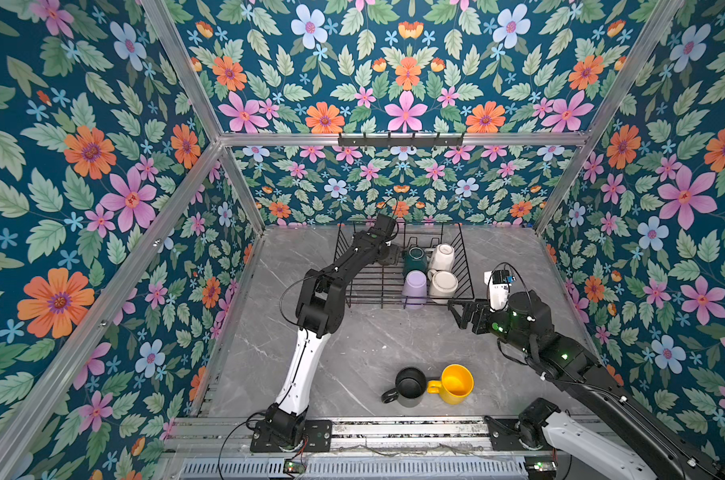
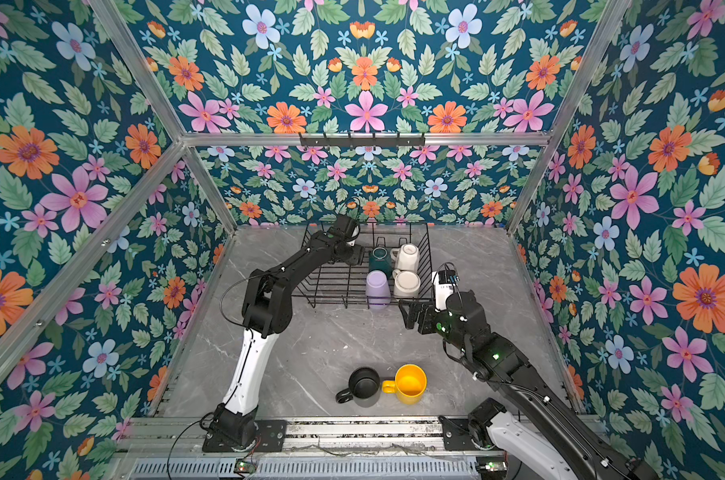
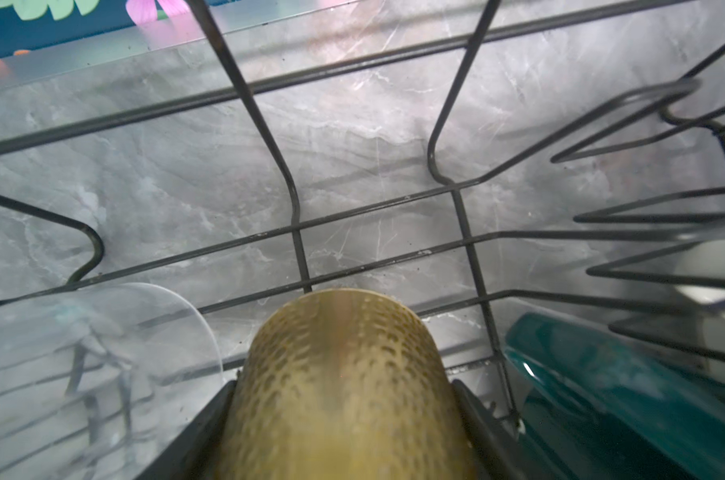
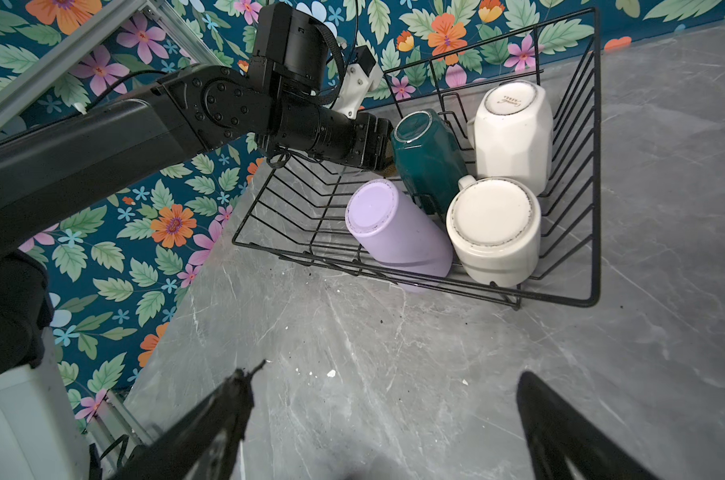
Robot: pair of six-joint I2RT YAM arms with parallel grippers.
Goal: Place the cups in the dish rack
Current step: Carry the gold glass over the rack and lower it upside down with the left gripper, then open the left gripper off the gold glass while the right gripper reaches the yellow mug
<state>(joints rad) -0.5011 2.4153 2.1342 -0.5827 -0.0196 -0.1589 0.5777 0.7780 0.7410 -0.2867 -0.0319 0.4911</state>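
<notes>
The robot's right gripper should grip the yellow mug's rim (image 1: 472, 378), opposite its handle, with one finger inside the yellow mug.
The black wire dish rack (image 1: 365, 304) stands at the back of the table. Upside down in its right half are a dark-green mug (image 1: 415, 258), a tall faceted white mug (image 1: 442, 255), a squat cream mug (image 1: 444, 284) and a lilac tumbler (image 1: 414, 286). My left gripper (image 3: 344, 384) reaches into the rack beside the green mug (image 3: 602, 374), shut on an amber glass (image 3: 344, 332) with a finger against each side. A clear glass (image 3: 94, 353) lies beside it. A black mug (image 1: 410, 386) and a yellow mug (image 1: 456, 384) stand upright near the front edge. My right gripper (image 4: 388, 376) hovers open and empty before the rack's (image 4: 593, 166) front right corner.
A black hook rail (image 1: 400, 140) hangs on the back frame above the rack. Floral walls close in the table on three sides. Both arm bases sit on the metal rail (image 1: 394, 428) along the front. Bare marble lies between the rack and the two front mugs.
</notes>
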